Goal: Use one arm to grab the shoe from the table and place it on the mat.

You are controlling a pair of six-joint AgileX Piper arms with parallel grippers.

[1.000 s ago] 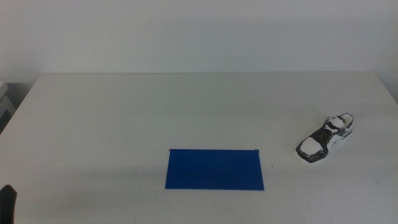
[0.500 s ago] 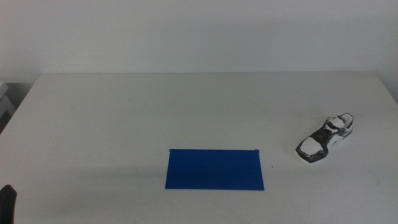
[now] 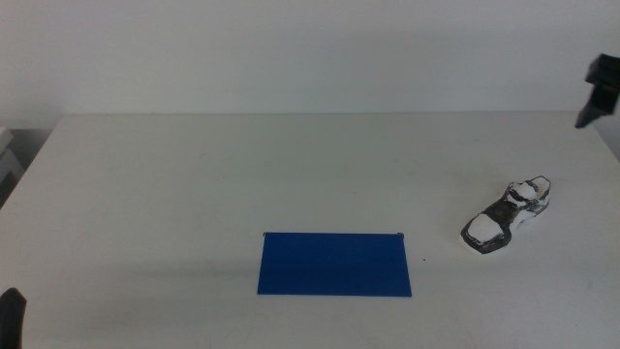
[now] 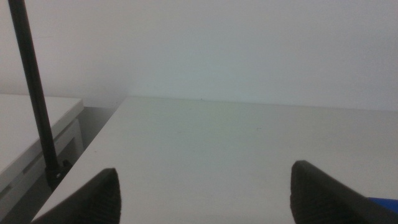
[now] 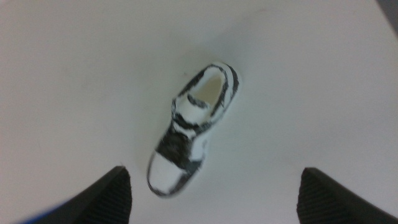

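I move my right gripper to the shoe next and close it across the sides of the shoe's opening (image 3: 530, 190) (image 5: 208, 98), between its heel and its tongue.
The small white sneaker with black-grey panels (image 3: 507, 216) lies on the white table (image 3: 242, 165) at the right, toe toward the front left. The dark blue mat (image 3: 334, 263) lies flat at the front middle, bare. My right arm (image 3: 600, 87) shows only as a dark part at the upper right edge, high above the table behind the shoe. The right wrist view looks down on the shoe (image 5: 191, 129) from above; the right gripper (image 5: 214, 199) is open and empty. My left gripper (image 4: 205, 193) is open and empty, waiting at the front left corner (image 3: 10, 315).
A black pole (image 4: 34, 93) and a lower white surface (image 4: 25, 130) stand beyond the table's left edge. A sliver of the mat (image 4: 379, 201) shows in the left wrist view.
My right arm has come into the middle view at the upper right edge. The shoe, the mat and the left gripper have not moved.
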